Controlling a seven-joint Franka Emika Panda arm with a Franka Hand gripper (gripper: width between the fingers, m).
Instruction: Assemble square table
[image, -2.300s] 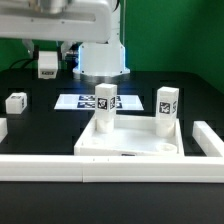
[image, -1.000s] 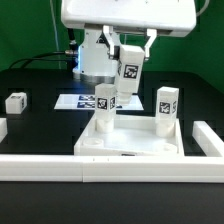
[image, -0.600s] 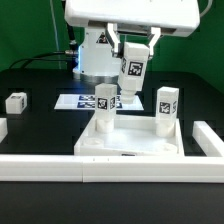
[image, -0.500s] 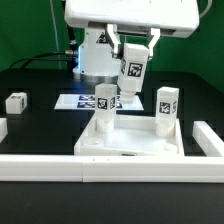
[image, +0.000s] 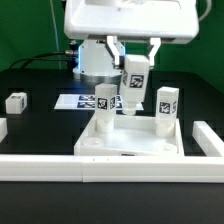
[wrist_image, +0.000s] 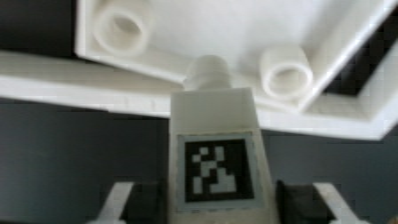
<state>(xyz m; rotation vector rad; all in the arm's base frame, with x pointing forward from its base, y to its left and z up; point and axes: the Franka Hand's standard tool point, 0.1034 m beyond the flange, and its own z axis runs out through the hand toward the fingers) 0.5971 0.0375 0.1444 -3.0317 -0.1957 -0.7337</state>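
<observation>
The robot's gripper needs to release the held leg upright in the slab's front corner socket (image: 169, 148) (wrist_image: 285, 72) beside the short side piece.
The square table slab (image: 130, 140) lies rim-up near the front wall. Two white tagged legs stand upright in it, one at the exterior view's left (image: 104, 108) and one at the right (image: 167, 110). My gripper (image: 133, 55) is shut on a third tagged leg (image: 133, 82) and holds it upright above the slab's middle front. In the wrist view the held leg (wrist_image: 217, 150) points its peg at the slab (wrist_image: 125, 78), near a round socket (wrist_image: 286, 72). A fourth leg block (image: 16, 102) lies on the table at the exterior view's left.
The long low white border wall (image: 110, 165) runs along the front, with a short side piece (image: 207, 138) at the exterior view's right. The marker board (image: 80, 101) lies flat behind the slab. The arm's white base (image: 97, 60) stands at the back.
The arm is still carrying a leg. It has moved toward the exterior view's right, closer to the slab. The two standing legs and the loose block have not moved.
</observation>
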